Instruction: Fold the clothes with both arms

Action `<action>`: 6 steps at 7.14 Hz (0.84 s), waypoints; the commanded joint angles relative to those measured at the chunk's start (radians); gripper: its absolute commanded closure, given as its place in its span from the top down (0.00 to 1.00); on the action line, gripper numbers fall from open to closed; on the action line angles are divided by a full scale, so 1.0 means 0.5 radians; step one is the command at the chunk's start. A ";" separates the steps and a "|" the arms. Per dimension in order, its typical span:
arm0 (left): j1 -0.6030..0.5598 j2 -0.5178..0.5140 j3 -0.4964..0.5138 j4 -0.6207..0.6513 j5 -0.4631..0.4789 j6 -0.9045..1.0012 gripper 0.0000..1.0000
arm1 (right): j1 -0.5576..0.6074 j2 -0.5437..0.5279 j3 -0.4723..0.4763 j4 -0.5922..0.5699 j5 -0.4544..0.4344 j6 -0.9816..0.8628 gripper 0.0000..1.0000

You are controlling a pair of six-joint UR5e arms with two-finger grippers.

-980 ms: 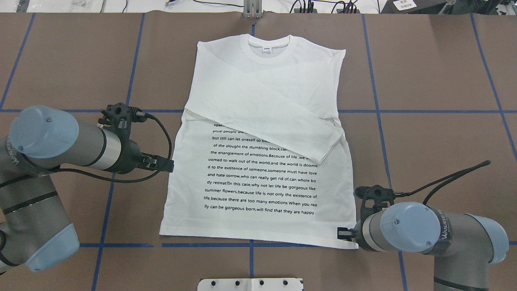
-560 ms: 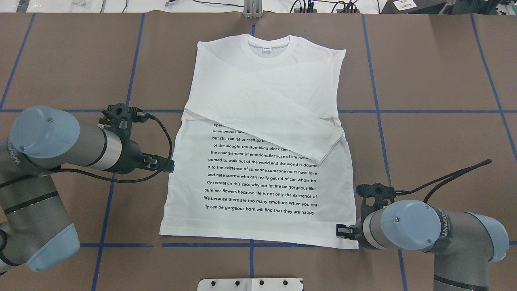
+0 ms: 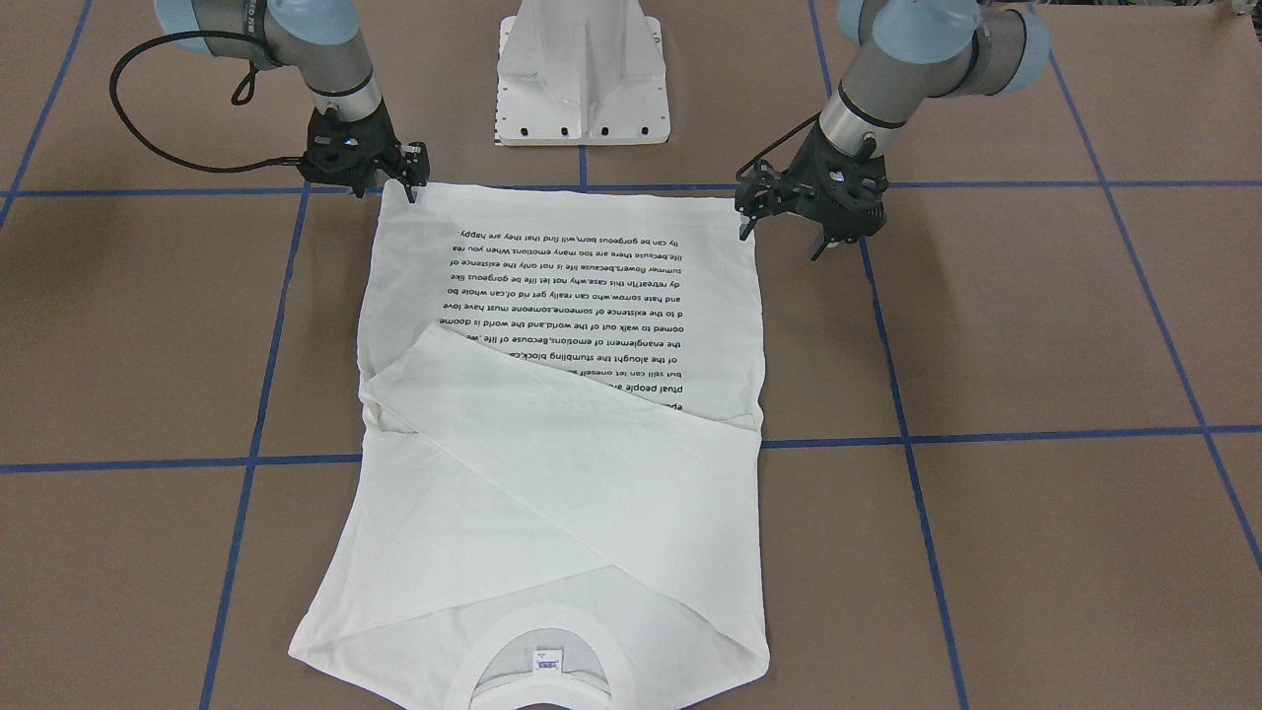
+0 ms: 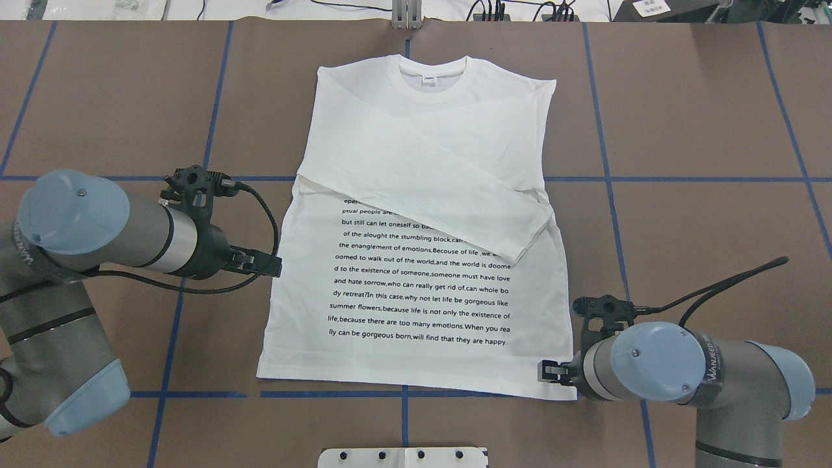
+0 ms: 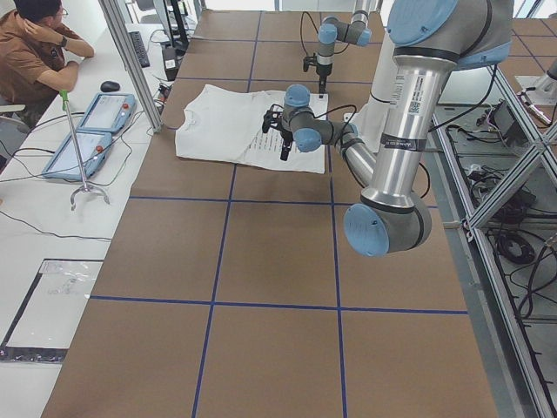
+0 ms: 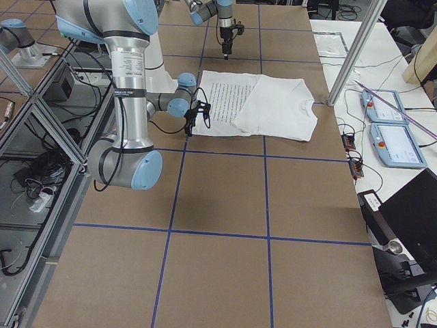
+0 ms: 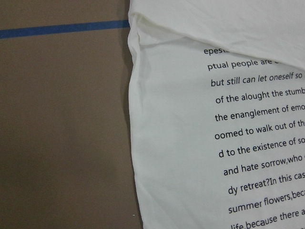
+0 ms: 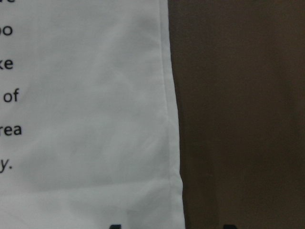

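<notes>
My right gripper needs to move inward and pinch the shirt's hem corner inside [image 8: 162, 212] the shirt's side edge, because one of its fingers sits past that edge.
The clothes are one white long-sleeved T-shirt [image 4: 416, 162] lying flat, text side up, collar away from the robot, both sleeves crossed over the chest [image 3: 552, 493]. My left gripper [image 4: 273, 265] hovers at the shirt's left side edge, level with the text; in the front-facing view its fingers stand spread and open [image 3: 779, 245]. The left wrist view shows only that edge of the shirt [image 7: 190, 143], no fingers. My right gripper [image 4: 545, 372] is at the hem's right corner [image 3: 404, 180]. In the right wrist view its fingertips [image 8: 114, 226] sit apart either side of the shirt's edge, open.
The brown table carries a grid of blue tape lines [image 4: 403, 394]. The white pedestal base [image 3: 582, 79] stands just behind the hem. A person [image 5: 35, 52] sits at a side bench with control tablets [image 5: 96, 113] beyond the collar end. A metal post [image 5: 130, 61] rises there.
My right gripper has edged slightly inward over the hem corner. The left arm has barely moved, and the shirt lies as before.
</notes>
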 commanded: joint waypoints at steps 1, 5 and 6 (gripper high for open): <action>-0.003 -0.006 -0.003 0.000 0.000 -0.002 1.00 | 0.002 0.001 -0.003 0.003 0.003 0.002 0.73; -0.003 -0.006 -0.003 0.000 0.000 -0.002 1.00 | 0.011 0.007 0.003 0.000 0.031 0.005 0.57; 0.000 -0.006 0.000 0.000 0.000 -0.002 1.00 | 0.011 0.013 0.003 -0.006 0.031 0.005 0.53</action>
